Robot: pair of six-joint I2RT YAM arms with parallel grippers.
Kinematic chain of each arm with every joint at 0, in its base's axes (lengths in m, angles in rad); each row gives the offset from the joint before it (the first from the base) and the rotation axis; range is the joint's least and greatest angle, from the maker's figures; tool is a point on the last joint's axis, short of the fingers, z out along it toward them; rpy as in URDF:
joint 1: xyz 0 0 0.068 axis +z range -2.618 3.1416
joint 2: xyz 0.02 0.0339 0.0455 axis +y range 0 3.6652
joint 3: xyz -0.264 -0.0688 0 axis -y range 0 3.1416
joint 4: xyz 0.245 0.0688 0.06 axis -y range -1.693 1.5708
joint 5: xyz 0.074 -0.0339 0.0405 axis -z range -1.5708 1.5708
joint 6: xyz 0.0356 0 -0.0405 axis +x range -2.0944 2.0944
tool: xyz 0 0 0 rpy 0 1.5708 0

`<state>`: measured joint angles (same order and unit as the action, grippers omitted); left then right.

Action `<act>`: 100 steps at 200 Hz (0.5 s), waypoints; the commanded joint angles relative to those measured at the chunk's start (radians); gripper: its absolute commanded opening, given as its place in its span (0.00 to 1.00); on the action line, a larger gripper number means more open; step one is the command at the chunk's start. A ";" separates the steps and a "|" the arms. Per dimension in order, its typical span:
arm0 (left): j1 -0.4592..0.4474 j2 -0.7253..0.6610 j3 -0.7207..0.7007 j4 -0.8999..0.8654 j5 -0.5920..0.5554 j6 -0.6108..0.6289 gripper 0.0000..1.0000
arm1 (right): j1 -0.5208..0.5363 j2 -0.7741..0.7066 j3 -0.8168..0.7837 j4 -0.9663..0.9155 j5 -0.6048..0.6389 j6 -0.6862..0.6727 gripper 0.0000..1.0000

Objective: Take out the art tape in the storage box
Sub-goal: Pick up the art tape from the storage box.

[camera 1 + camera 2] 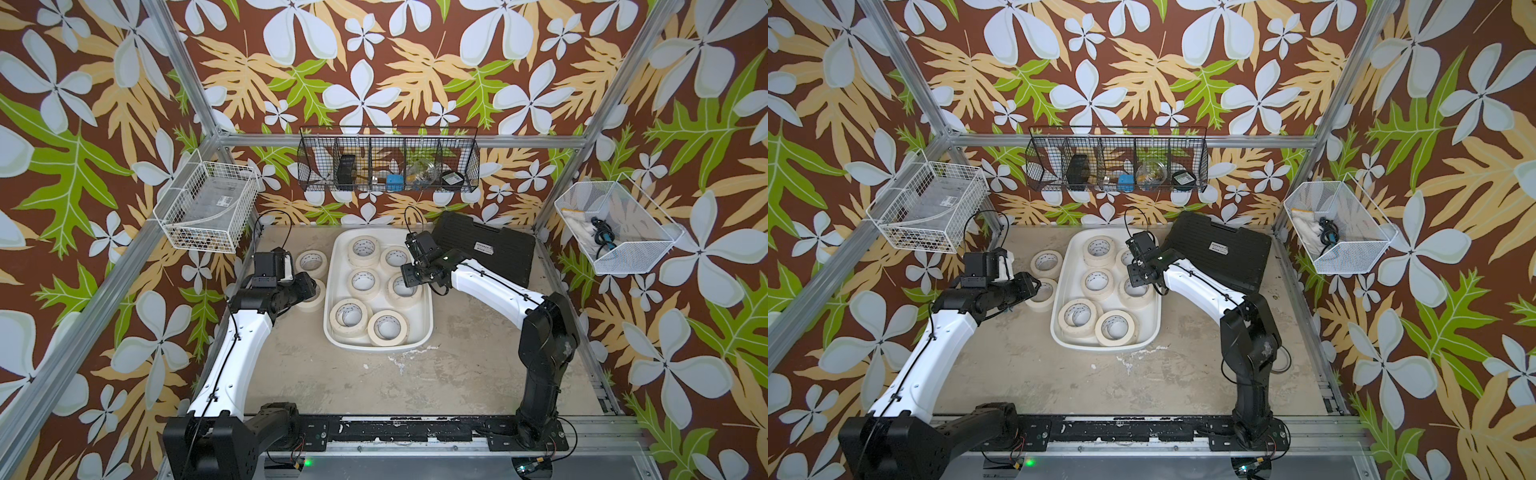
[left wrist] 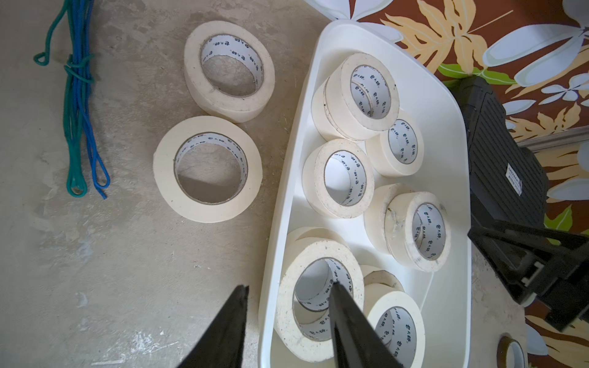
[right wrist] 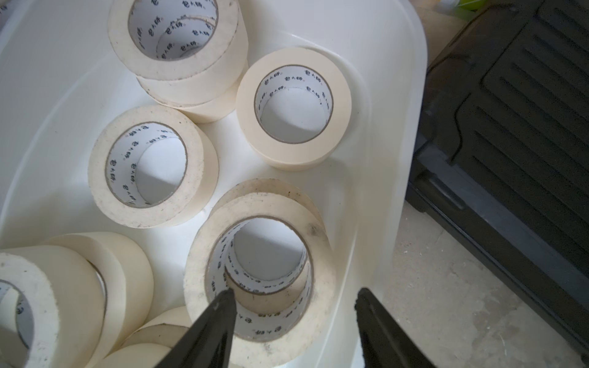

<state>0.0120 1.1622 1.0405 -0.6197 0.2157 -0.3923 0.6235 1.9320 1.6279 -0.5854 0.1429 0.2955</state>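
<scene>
My left gripper needs to close on the side [image 1: 392, 289] [image 2: 401, 234], opposite my right gripper, of the top art tape roll stacked under that right gripper.
The white storage box [image 1: 420, 329] [image 1: 1148, 328] sits mid-table with several cream art tape rolls [image 1: 372, 332] in it, some stacked. Two more rolls [image 2: 191, 73] [image 2: 165, 172] lie on the table left of the box. My left gripper [image 2: 289, 286] [image 1: 318, 289] is open above the box's left rim. One fingertip shows over the bare table, the other against the hole of a stacked roll [image 2: 287, 306]. My right gripper [image 3: 294, 291] [image 1: 409, 276] is open over the box's right side. One fingertip is at the hole of a stacked roll [image 3: 197, 277], the other over the box wall [image 3: 376, 95].
A black ribbed case [image 1: 486, 245] lies to the right of the box, by its back half, close to the right arm. A blue-green rope [image 2: 76, 111] lies on the table beyond the loose rolls. Wire baskets hang on the left wall [image 1: 203, 208], the back wall [image 1: 388, 166] and the right wall [image 1: 615, 232].
</scene>
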 commanded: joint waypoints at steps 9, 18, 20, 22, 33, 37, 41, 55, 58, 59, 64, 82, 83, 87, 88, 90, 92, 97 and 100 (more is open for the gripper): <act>-0.001 0.002 0.004 0.006 0.033 0.011 0.46 | -0.044 0.052 0.036 -0.056 -0.055 -0.078 0.64; -0.001 0.001 0.006 0.008 0.038 0.009 0.46 | -0.057 0.072 0.053 -0.074 -0.067 -0.086 0.64; -0.001 0.001 0.007 0.009 0.039 0.009 0.46 | -0.059 0.076 0.057 -0.077 -0.069 -0.087 0.64; -0.001 0.001 0.007 0.009 0.039 0.009 0.46 | -0.062 0.078 0.060 -0.080 -0.072 -0.090 0.64; -0.001 -0.002 0.006 0.011 0.039 0.009 0.46 | -0.071 0.096 0.073 -0.089 -0.082 -0.104 0.64; -0.001 -0.004 0.006 0.012 0.039 0.009 0.45 | -0.073 0.101 0.075 -0.090 -0.090 -0.111 0.64; -0.001 -0.004 0.006 0.014 0.039 0.009 0.46 | -0.075 0.104 0.075 -0.088 -0.096 -0.116 0.64; -0.001 -0.001 0.003 0.020 0.043 0.010 0.45 | -0.077 0.120 0.080 -0.086 -0.118 -0.131 0.64; -0.001 0.000 0.003 0.020 0.044 0.010 0.45 | -0.077 0.124 0.083 -0.089 -0.122 -0.133 0.64; -0.001 0.000 0.003 0.020 0.044 0.010 0.45 | -0.077 0.126 0.084 -0.090 -0.122 -0.134 0.64; 0.000 0.003 0.004 0.019 0.044 0.010 0.45 | -0.077 0.133 0.091 -0.098 -0.123 -0.136 0.64; -0.001 0.008 0.003 0.022 0.048 0.008 0.45 | -0.076 0.147 0.100 -0.099 -0.125 -0.143 0.64; -0.001 0.008 0.003 0.023 0.048 0.008 0.45 | -0.077 0.148 0.101 -0.099 -0.125 -0.144 0.64; -0.001 0.008 0.003 0.022 0.049 0.006 0.45 | -0.077 0.151 0.103 -0.100 -0.123 -0.145 0.64; -0.001 0.008 0.003 0.023 0.049 0.006 0.45 | -0.077 0.152 0.104 -0.100 -0.124 -0.145 0.64; -0.001 0.009 0.003 0.023 0.049 0.006 0.45 | -0.077 0.153 0.106 -0.101 -0.124 -0.146 0.64; -0.001 0.010 0.003 0.024 0.050 0.006 0.45 | -0.077 0.154 0.107 -0.101 -0.124 -0.147 0.64; 0.000 0.010 0.003 0.026 0.051 0.006 0.45 | -0.077 0.159 0.111 -0.102 -0.126 -0.147 0.64; 0.000 0.010 0.003 0.026 0.053 0.005 0.45 | -0.077 0.161 0.114 -0.102 -0.126 -0.149 0.64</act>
<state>0.0120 1.1698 1.0405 -0.6144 0.2489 -0.3920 0.5419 2.0731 1.7275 -0.6720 0.0986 0.1734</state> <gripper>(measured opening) 0.449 0.641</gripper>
